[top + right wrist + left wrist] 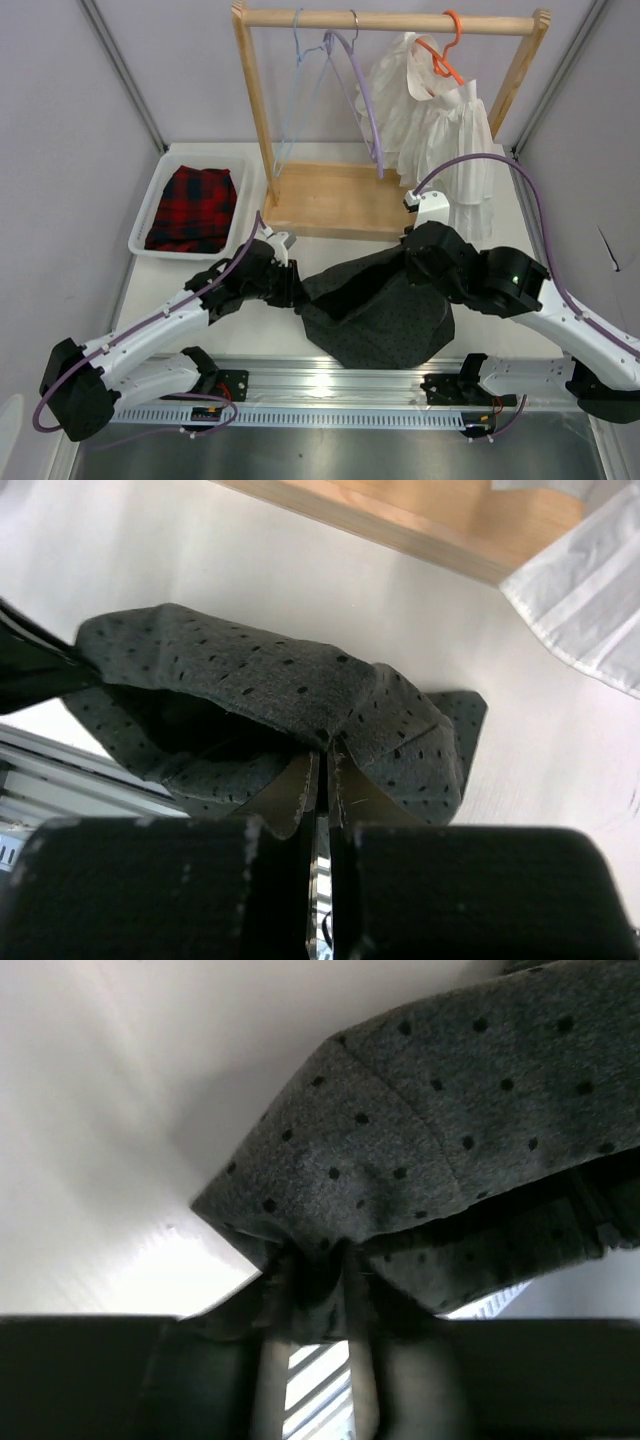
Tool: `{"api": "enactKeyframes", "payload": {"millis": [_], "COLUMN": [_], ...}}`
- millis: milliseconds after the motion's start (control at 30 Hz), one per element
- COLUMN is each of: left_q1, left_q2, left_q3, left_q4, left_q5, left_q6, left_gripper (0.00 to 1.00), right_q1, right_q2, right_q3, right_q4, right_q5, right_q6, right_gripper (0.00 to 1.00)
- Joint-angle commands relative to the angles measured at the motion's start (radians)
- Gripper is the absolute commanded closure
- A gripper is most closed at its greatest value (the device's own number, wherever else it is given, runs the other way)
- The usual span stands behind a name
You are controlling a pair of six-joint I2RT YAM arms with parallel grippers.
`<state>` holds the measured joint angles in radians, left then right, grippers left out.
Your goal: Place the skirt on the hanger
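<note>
My left gripper pinches the skirt's waist in from its side end, and the waist sags open. So next I take that side end (262, 1247) before I stretch it.
The dark dotted skirt (385, 310) hangs between my two grippers above the table's near edge. My left gripper (292, 285) is shut on its left top corner; the left wrist view shows the fabric (420, 1130) pinched between the fingers (268, 1360). My right gripper (410, 255) is shut on the right top corner; the right wrist view shows the cloth (250, 690) clamped in the nearly closed jaws. The pale light-blue wire hanger (300, 95) hangs from the wooden rail at the back, left of the lilac hanger (365, 100).
A wooden rack (330, 200) with a rail and base board stands at the back. A white ruffled garment (440, 130) hangs on an orange hanger (445, 50). A white tray (150, 215) at the left holds a red-black plaid garment (195, 205).
</note>
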<state>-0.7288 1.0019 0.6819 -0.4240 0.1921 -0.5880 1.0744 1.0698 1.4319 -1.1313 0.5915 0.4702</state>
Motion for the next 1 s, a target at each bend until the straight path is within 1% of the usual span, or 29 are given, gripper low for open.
{"api": "enactKeyframes", "payload": {"millis": [0, 33, 100, 167, 333, 400, 533, 600, 633, 700, 733, 767, 900, 967], "left_q1": [0.005, 0.005, 0.005, 0.005, 0.005, 0.003, 0.003, 0.002, 0.002, 0.0, 0.0, 0.0, -0.007, -0.008], "left_q2": [-0.02, -0.028, -0.055, -0.068, -0.072, -0.091, -0.108, -0.117, -0.126, -0.134, -0.141, -0.144, -0.157, -0.145], "left_q3": [-0.042, -0.057, -0.071, -0.079, -0.082, -0.085, -0.108, -0.12, -0.122, -0.131, -0.134, -0.137, -0.151, -0.151], "left_q4": [0.172, 0.192, 0.208, 0.205, 0.139, 0.117, 0.1, 0.097, 0.099, 0.087, 0.085, 0.087, 0.073, 0.07], "left_q5": [0.069, 0.067, 0.07, 0.069, 0.024, 0.0, -0.005, 0.013, 0.024, 0.033, 0.035, 0.04, 0.024, 0.01], "left_q6": [-0.044, -0.049, -0.053, -0.046, -0.021, -0.01, 0.007, 0.014, 0.019, 0.028, 0.036, 0.039, 0.037, 0.025], "left_gripper": [0.64, 0.61, 0.52, 0.49, 0.53, 0.57, 0.59, 0.58, 0.52, 0.51, 0.46, 0.44, 0.43, 0.48], "right_q1": [0.027, 0.036, 0.041, 0.041, 0.039, 0.038, 0.018, 0.004, 0.001, -0.007, -0.008, -0.008, -0.024, -0.028], "right_q2": [0.008, 0.016, 0.021, 0.022, 0.028, 0.028, 0.025, 0.027, 0.027, 0.032, 0.032, 0.032, 0.028, 0.021], "right_q3": [0.041, 0.041, 0.036, 0.036, 0.041, 0.042, 0.044, 0.045, 0.047, 0.048, 0.047, 0.047, 0.044, 0.044], "right_q4": [0.018, 0.015, 0.013, 0.011, 0.008, 0.005, 0.005, 0.007, 0.007, 0.01, 0.01, 0.011, 0.013, 0.015], "right_q5": [-0.007, -0.002, 0.005, 0.01, 0.019, 0.024, 0.016, 0.01, 0.005, 0.002, 0.002, 0.002, 0.002, -0.001], "right_q6": [0.007, 0.014, 0.022, 0.028, 0.027, 0.027, 0.019, 0.015, 0.008, 0.007, 0.004, 0.004, 0.001, -0.004], "right_gripper": [1.0, 1.0, 1.0, 1.0, 1.0, 1.0, 1.0, 1.0, 1.0, 1.0, 1.0, 1.0, 1.0, 1.0]}}
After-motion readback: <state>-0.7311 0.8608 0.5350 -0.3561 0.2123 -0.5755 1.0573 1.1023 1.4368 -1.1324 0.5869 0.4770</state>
